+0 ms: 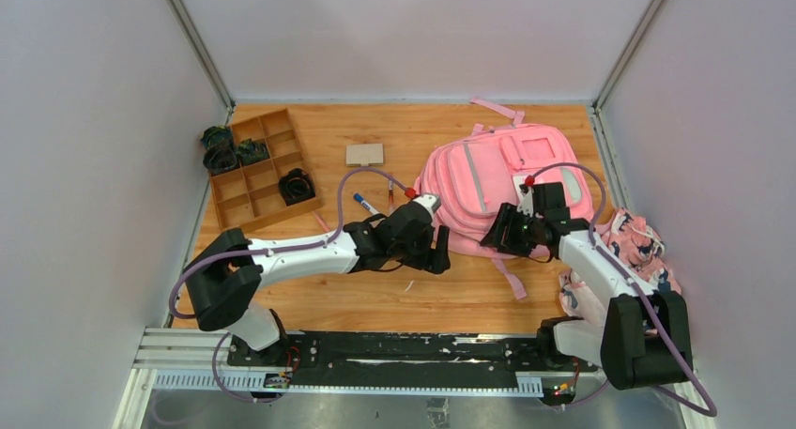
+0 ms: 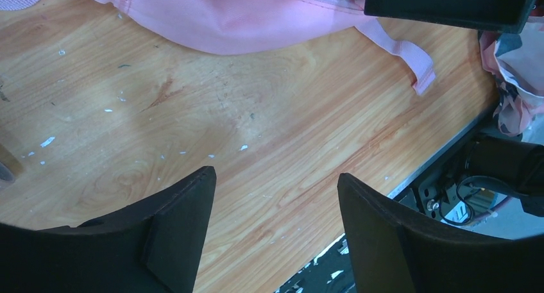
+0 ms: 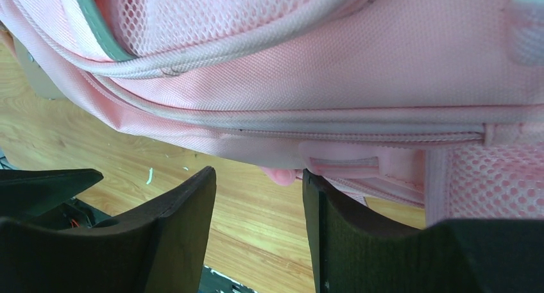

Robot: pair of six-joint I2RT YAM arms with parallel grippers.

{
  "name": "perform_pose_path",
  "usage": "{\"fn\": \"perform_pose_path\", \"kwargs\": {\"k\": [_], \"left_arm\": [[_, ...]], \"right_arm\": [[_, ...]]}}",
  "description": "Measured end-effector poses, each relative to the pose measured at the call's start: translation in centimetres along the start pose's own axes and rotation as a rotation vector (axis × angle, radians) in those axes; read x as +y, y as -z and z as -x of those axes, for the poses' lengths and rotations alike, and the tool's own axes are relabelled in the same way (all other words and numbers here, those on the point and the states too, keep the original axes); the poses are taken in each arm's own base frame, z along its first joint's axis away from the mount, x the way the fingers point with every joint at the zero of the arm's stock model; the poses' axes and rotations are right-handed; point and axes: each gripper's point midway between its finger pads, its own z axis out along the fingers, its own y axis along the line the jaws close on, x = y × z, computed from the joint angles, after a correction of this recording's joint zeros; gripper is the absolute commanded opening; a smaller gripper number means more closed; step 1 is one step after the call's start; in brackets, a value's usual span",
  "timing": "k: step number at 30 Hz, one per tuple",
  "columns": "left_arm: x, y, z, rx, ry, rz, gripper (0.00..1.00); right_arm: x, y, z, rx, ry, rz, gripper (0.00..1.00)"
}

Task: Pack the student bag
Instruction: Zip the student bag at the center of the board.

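The robot's left gripper will close on the small pink tab (image 1: 489,250) of the zipper along the student bag's near edge, beside the loose pink strap.
The student bag (image 1: 507,177), a large pink backpack, lies flat at the back right of the table. My left gripper (image 1: 439,256) hovers off the bag's near left corner. Its fingers stand open in the left wrist view, where my left gripper (image 2: 276,179) has only bare wood between them and the bag's edge (image 2: 244,24) runs along the top. My right gripper (image 1: 497,234) is at the bag's near edge. From the right wrist, my right gripper (image 3: 258,175) is open over the bag's near edge (image 3: 321,81), its right fingertip (image 3: 314,184) against the lower seam beside a small pink tab (image 3: 282,175).
A wooden compartment tray (image 1: 246,187) with dark items stands at the back left. A small tan card (image 1: 364,154) and pens (image 1: 366,204) lie between tray and bag. A patterned cloth bundle (image 1: 638,246) sits at the right edge. A loose pink strap (image 2: 417,62) trails toward the table's front edge.
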Motion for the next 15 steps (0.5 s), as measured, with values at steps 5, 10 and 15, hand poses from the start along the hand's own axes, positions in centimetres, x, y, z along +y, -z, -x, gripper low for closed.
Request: {"fn": "perform_pose_path", "kwargs": {"k": [5,10,15], "left_arm": [[0.2,-0.2,-0.4,0.003,0.015,0.002,0.74],[0.3,-0.2,-0.2,-0.002,0.027,0.003,0.74],[0.3,-0.2,0.0,-0.007,0.028,0.003,0.74]], "right_arm": [[0.1,-0.4,0.2,0.002,0.000,0.008,0.56],[0.6,-1.0,0.0,0.021,0.003,0.031,0.55],[1.8,-1.1,-0.5,0.039,0.021,0.072,0.55]]}}
